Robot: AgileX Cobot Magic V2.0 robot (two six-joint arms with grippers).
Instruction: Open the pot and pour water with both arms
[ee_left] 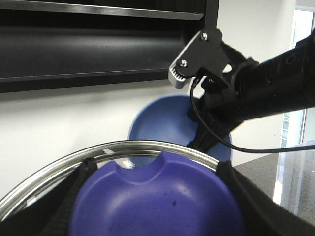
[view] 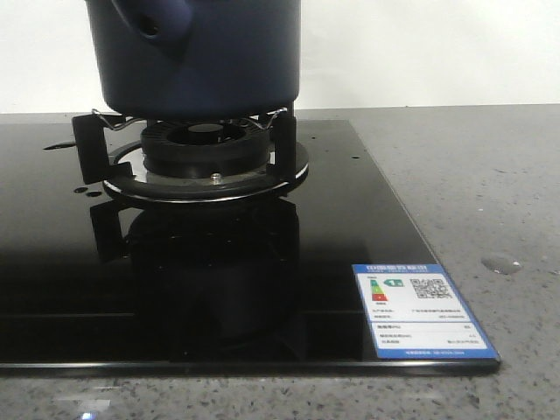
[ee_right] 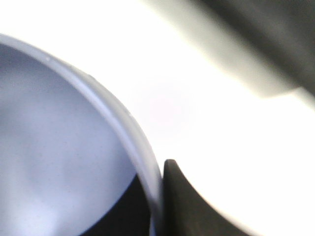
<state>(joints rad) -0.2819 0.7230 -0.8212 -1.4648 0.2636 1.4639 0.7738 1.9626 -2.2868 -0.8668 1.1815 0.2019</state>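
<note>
The robot's right gripper will release the pale blue bowl, now held by its rim, on the grey speckled counter (view: 551, 212) next to the black glass hob.
The dark navy pot (view: 206, 52) stands on the burner stand (view: 206, 157), its stubby handle (view: 157, 22) at the upper left. Neither gripper shows in the front view. My left gripper (ee_left: 155, 196) is shut on the purple-blue knob (ee_left: 157, 201) of a steel-rimmed glass lid (ee_left: 147, 146), one black finger (ee_left: 74, 189) on each side. My right gripper (ee_right: 155, 206) is shut on the rim of a paler blue bowl (ee_right: 59, 147). The bowl (ee_left: 162, 123) and right arm (ee_left: 266, 83) show beyond the lid. Water shows as drops (view: 500, 262) on the counter.
The black glass hob (view: 219, 289) carries a blue and white label (view: 420, 308) at its front right corner and small drops (view: 80, 189) at the left. Grey speckled counter (view: 490, 175) lies to the right. A dark shelf (ee_left: 98, 39) hangs on the white wall.
</note>
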